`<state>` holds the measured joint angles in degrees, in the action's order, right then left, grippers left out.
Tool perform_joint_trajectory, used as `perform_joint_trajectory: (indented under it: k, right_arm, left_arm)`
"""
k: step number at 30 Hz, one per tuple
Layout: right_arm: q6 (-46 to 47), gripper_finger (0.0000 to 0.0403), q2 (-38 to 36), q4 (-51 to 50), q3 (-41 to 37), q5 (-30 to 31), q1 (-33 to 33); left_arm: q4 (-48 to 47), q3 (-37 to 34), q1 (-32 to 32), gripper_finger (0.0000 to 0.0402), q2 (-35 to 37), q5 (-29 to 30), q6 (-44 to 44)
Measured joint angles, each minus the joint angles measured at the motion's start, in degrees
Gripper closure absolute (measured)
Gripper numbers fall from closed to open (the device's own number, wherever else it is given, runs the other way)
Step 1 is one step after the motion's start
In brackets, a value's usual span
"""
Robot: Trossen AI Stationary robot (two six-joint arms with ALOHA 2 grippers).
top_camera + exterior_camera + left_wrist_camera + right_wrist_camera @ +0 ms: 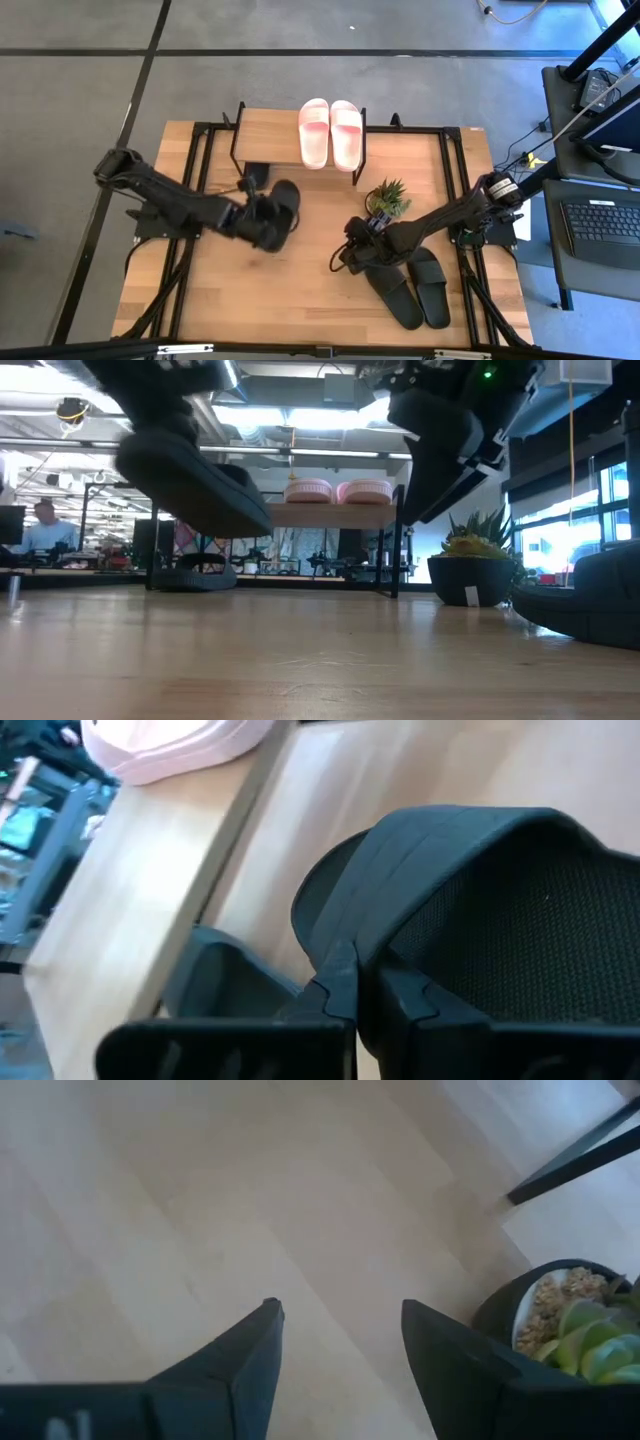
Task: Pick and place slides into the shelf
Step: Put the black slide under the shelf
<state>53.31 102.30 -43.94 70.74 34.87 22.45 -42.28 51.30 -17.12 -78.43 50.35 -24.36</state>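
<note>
My left gripper is to let go of the black slide on the table (283,191) next to the second black slide under the shelf.
My left gripper (267,227) is shut on a black slide (284,199), which it carries in the air in front of the shelf (270,135). In the low view this slide (195,475) hangs tilted above the table. A second black slide (254,175) lies on the table under the shelf. The pale pink pair (330,133) rests sole-down on the shelf's plank top. My right gripper (353,250) is open over bare table, beside the other black pair (408,285) lying near the table's near right corner. My left gripper (365,985) pinches the black slide between its two fingers at the side edge of the wide strap (345,955). The slide is lifted clear of the table and tilted, its footbed (560,940) stretching away beyond the fingers.
A small potted plant (388,200) stands right of the shelf, close to my right gripper; it also shows in the right wrist view (570,1330). The shelf's thin black legs (397,550) frame the space beneath it. Bare wood lies across the table's near middle (300,290).
</note>
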Motion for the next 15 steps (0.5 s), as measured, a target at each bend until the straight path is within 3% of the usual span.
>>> perform_joint_trajectory:
  k: [10,15]
  right_arm:
    - [-2.6,0.0197,0.0,-0.3,0.0,0.0,-1.7]
    - [-2.8,0.0197,0.0,-0.9,0.0,0.0,-1.9]
  left_arm:
    - [26.5,-12.5,14.6,0.0399,0.0,-8.3,15.9]
    - [32.4,-16.5,18.4,0.0399,0.0,-6.8,20.9]
